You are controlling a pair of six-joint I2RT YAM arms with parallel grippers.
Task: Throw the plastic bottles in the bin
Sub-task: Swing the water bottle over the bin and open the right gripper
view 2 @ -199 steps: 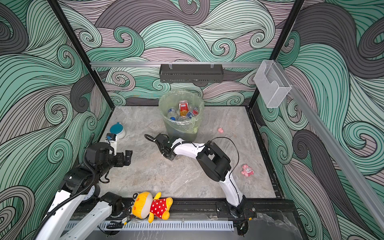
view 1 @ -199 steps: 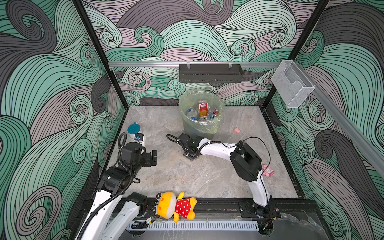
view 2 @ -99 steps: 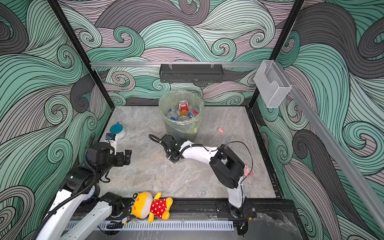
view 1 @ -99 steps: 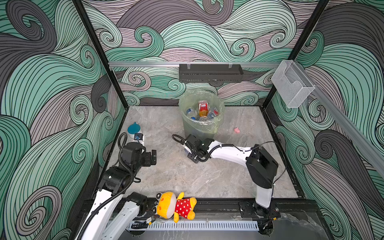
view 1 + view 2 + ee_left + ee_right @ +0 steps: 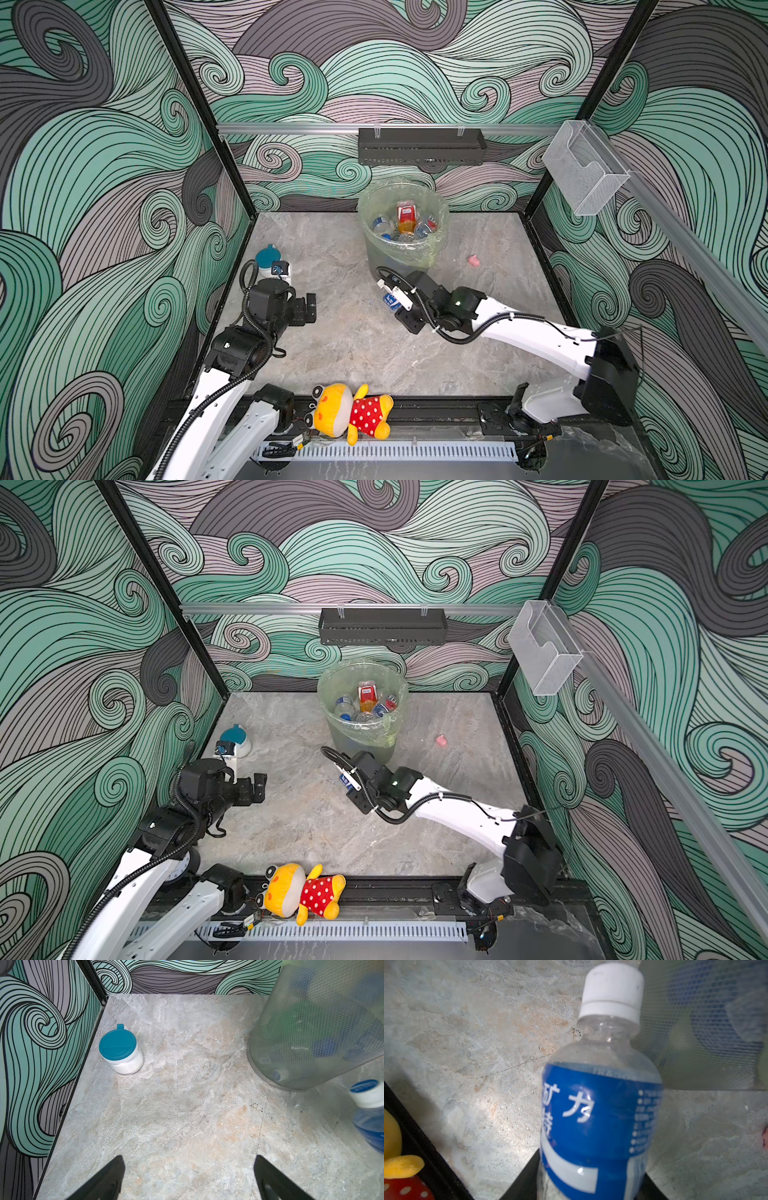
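Observation:
I need to let go of the clear plastic bottle with my right gripper in the bin [image 5: 392, 202], behind the orange-red bottle.
The bin [image 5: 395, 257] [image 5: 357, 742], a grey bucket lined with a pale green bag, stands at the back middle in both top views. Several plastic bottles lie inside it, among them an orange-red one [image 5: 405, 216] [image 5: 366, 694]. Just in front of the bin, my right gripper [image 5: 399, 305] [image 5: 352, 787] [image 5: 591, 1184] is shut on a clear plastic bottle with a blue label and white cap [image 5: 602, 1115] [image 5: 390, 300] [image 5: 369, 1118]. My left gripper [image 5: 309, 307] [image 5: 257, 787] [image 5: 189, 1167] hangs open and empty over bare floor at the left.
A teal-lidded white cup [image 5: 268, 259] [image 5: 120, 1051] stands by the left wall. A yellow plush toy in a red dotted dress [image 5: 353, 411] [image 5: 396, 1159] lies on the front rail. A small pink object [image 5: 473, 260] sits right of the bin. A clear box [image 5: 582, 170] hangs on the right wall.
My right gripper has closed on the blue-labelled bottle and shifted slightly right in front of the bin, while its elbow swung out to the right. The left arm has stayed put.

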